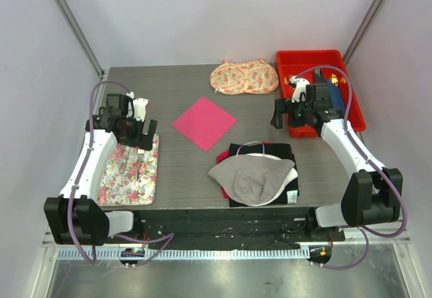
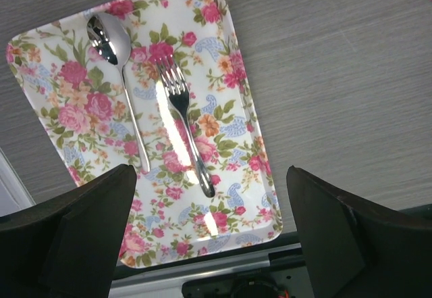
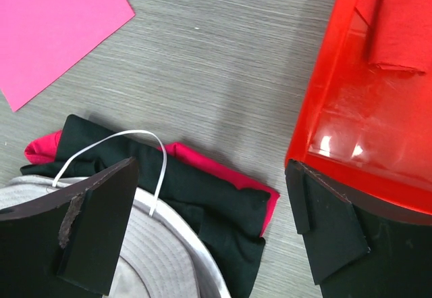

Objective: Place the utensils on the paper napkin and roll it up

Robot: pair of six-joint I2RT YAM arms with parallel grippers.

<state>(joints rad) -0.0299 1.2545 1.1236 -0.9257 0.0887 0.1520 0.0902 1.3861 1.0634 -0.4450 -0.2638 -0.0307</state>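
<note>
Next, my left gripper grabs the silver fork's handle (image 1: pixel 139 162) (image 2: pixel 183 119), just below the fork's teeth, to bring the fork over to the pink napkin.
A silver spoon (image 2: pixel 118 68) and a silver fork (image 2: pixel 183 121) lie side by side on a floral tray (image 2: pixel 229 61), which also shows at the table's left in the top view (image 1: pixel 125 176). The pink napkin (image 1: pixel 204 122) lies flat at the table's middle; a corner shows in the right wrist view (image 3: pixel 47 28). My left gripper (image 2: pixel 210 224) is open and empty, hovering above the tray's far end (image 1: pixel 135 132). My right gripper (image 3: pixel 212 224) is open and empty, held above the table beside the red bin (image 1: pixel 293 115).
A red bin (image 1: pixel 351 92) at the back right holds gold and blue items. A pile of black and red cloth with a grey cap (image 1: pixel 253 176) lies front of centre. A patterned pouch (image 1: pixel 244 77) lies at the back.
</note>
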